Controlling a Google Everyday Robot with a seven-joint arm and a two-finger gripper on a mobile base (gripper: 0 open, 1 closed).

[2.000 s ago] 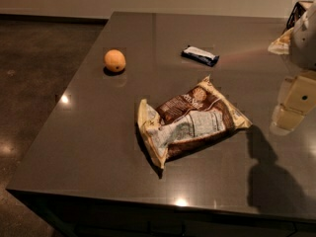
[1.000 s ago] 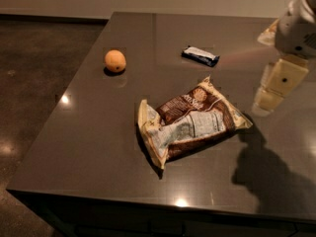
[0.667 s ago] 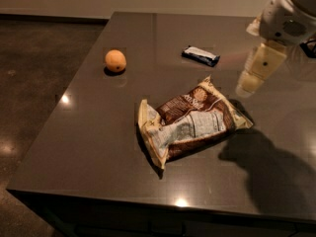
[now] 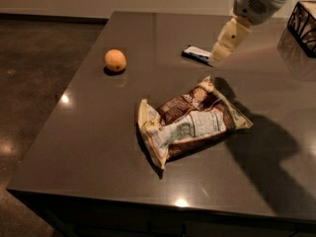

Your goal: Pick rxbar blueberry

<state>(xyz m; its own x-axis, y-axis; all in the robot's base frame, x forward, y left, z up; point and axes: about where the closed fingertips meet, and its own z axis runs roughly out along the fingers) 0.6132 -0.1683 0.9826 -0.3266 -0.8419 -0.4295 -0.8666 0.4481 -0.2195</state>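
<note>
The rxbar blueberry is behind the snack bag. Next, I need to move my gripper to the middle of the rxbar blueberry point(image 4: 199, 55) and close it there.
The rxbar blueberry point(image 4: 196, 54) is a small flat dark blue bar with a white panel, lying on the dark table point(image 4: 98, 147) toward the far middle. My gripper point(image 4: 219, 56) comes in from the upper right on a white arm, its cream tip hanging just right of the bar and covering the bar's right end. I cannot tell whether it touches the bar.
A large crinkled brown-and-cream snack bag point(image 4: 190, 122) lies at the table's middle, in front of the bar. A round orange fruit point(image 4: 115, 60) sits at the left. A dark wire basket point(image 4: 303, 21) stands at the far right edge.
My gripper has moved left and toward the far side, from the right edge of the table to right beside the bar. The bar, bag and fruit have not moved.
</note>
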